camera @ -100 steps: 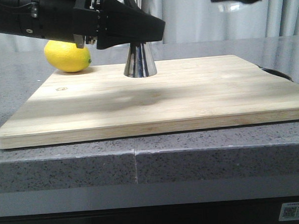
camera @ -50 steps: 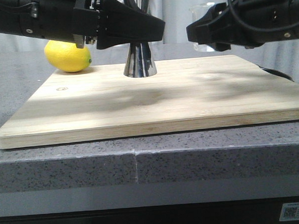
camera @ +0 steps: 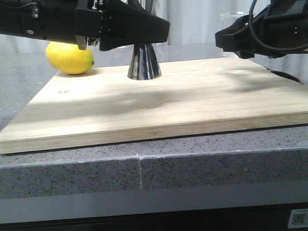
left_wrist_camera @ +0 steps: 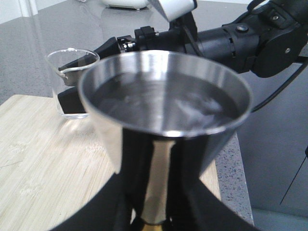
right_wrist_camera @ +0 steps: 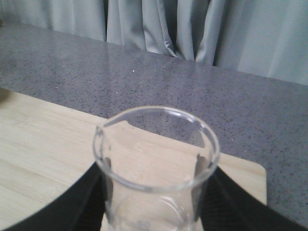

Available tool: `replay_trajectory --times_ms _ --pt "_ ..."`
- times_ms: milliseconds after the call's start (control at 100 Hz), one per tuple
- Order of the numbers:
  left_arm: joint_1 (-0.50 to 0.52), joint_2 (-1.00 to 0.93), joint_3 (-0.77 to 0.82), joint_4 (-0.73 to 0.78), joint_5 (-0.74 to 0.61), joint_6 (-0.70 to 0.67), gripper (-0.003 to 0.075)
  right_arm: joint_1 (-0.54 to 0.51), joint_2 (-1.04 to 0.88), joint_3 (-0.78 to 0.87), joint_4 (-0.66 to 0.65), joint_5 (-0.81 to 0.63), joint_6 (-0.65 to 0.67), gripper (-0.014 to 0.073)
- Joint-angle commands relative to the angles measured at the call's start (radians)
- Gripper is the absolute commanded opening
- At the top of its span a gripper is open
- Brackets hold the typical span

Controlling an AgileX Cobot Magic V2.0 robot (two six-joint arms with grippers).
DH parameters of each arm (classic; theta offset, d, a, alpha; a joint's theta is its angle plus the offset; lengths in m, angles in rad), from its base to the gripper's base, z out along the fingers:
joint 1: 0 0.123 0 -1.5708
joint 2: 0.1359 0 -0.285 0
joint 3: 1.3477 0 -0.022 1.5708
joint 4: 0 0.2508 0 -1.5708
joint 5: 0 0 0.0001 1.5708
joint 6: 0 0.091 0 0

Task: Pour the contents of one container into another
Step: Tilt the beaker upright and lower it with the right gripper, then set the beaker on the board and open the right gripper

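Observation:
The clear glass beaker will go down on the wooden board just inside its far edge [camera: 228, 73], set there by my right gripper.
The steel hourglass jigger [camera: 143, 62] is held upright above the wooden board [camera: 169, 102], and my left gripper [camera: 145, 40] is shut on its narrow waist. In the left wrist view the jigger's [left_wrist_camera: 166, 106] upper cup holds clear liquid between the black fingers [left_wrist_camera: 108, 209]. My right gripper [camera: 223, 41] is shut on the clear glass beaker [camera: 233, 16], upright over the board's far right corner. Seen from the right wrist, the beaker [right_wrist_camera: 156, 159] looks empty between the fingers [right_wrist_camera: 72, 202]. From the left wrist the beaker [left_wrist_camera: 73, 82] sits well apart from the jigger.
A yellow lemon [camera: 69, 58] lies at the board's far left corner, close under my left arm. The board rests on a grey speckled counter [camera: 146, 167]. A dark curved object [camera: 285, 75] lies just off the board's right edge. Curtains hang behind.
My right arm came down from the upper right with the beaker, then drew back to the right, away from the jigger. The left arm and jigger have not moved.

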Motion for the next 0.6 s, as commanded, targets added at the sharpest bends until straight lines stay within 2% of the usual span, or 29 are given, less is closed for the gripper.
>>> replay_trajectory --times_ms 0,590 --pt "-0.011 -0.037 -0.030 -0.067 0.065 -0.004 0.0018 -0.008 -0.013 -0.037 0.006 -0.097 -0.002 0.0204" --pt "-0.011 -0.037 -0.030 -0.067 0.065 -0.004 0.0018 -0.008 0.091 -0.051 0.004 -0.152 -0.004 0.0204"
